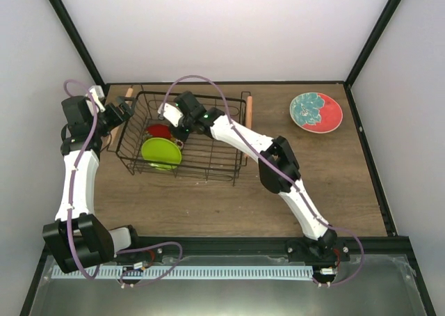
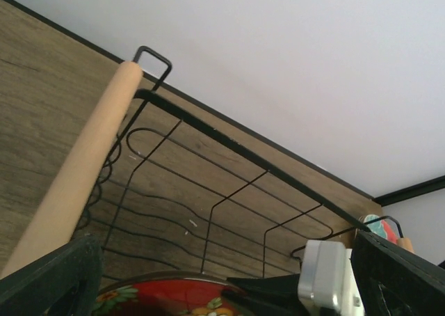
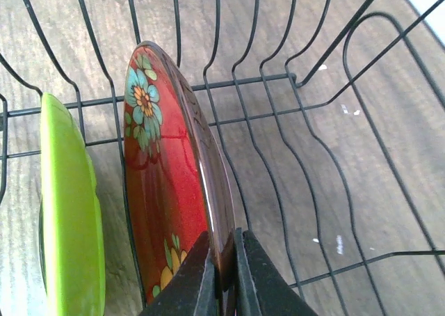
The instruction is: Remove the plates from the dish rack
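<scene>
Next, my right gripper sets the red patterned plate down on the table [image 1: 277, 152] between the dish rack and the red-rimmed plate.
The black wire dish rack [image 1: 208, 164] with wooden rod handles stands at the back left of the table. In it stand a lime green plate [image 1: 161, 153] and a small red patterned plate [image 1: 159, 131]. My right gripper [image 3: 226, 278] reaches into the rack and is shut on the red patterned plate's rim [image 3: 167, 191]; the lime green plate [image 3: 69, 211] stands just in front of it. My left gripper [image 1: 119, 113] is open beside the rack's left handle [image 2: 76, 184], holding nothing. The plate with teal floral left half and red right half [image 1: 316, 112] lies on the table at the back right.
The table's back edge and walls lie just behind the rack. The right arm stretches diagonally across the middle of the table from its base at the front right.
</scene>
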`<state>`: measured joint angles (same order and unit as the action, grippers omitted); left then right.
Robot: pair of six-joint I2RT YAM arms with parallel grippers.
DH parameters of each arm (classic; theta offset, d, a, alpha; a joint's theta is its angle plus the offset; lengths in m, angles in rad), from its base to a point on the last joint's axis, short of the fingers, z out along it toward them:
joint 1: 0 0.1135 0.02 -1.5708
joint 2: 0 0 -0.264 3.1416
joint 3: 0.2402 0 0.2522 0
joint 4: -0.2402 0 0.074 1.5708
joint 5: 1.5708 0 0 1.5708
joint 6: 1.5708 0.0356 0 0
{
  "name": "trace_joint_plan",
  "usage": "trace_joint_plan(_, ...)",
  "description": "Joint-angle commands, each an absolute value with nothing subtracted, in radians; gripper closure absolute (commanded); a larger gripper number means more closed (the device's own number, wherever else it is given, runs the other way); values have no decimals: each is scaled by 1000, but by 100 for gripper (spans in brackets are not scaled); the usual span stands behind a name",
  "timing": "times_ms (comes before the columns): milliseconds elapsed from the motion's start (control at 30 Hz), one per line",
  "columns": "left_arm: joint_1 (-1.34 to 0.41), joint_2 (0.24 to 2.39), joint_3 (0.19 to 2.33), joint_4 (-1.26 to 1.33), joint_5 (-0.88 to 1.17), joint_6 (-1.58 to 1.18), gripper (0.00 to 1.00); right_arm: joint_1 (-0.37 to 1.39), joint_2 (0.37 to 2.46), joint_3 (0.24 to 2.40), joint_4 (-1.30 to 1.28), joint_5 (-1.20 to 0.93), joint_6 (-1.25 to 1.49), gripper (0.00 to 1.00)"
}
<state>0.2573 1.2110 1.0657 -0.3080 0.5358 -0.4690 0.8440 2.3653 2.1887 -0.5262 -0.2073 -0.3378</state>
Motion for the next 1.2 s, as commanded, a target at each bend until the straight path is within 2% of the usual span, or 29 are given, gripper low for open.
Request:
trace_joint_plan(0, 258, 1219, 1059, -283, 541, -479, 0, 835, 2159, 2233, -383, -186, -355, 99)
trace_joint_plan(500, 259, 1220, 1055, -274, 549, -488, 0, 797, 2058, 2199, -398, -84, -386, 99)
trace_joint_plan(1000, 256, 1231, 1048, -238, 567, -506, 0, 490, 1792, 2039, -361, 161, -173, 99)
trace_joint_plan(1167, 255, 1237, 1046, -235, 569, -505, 0, 364, 1658, 1875, -325, 195, -7, 99)
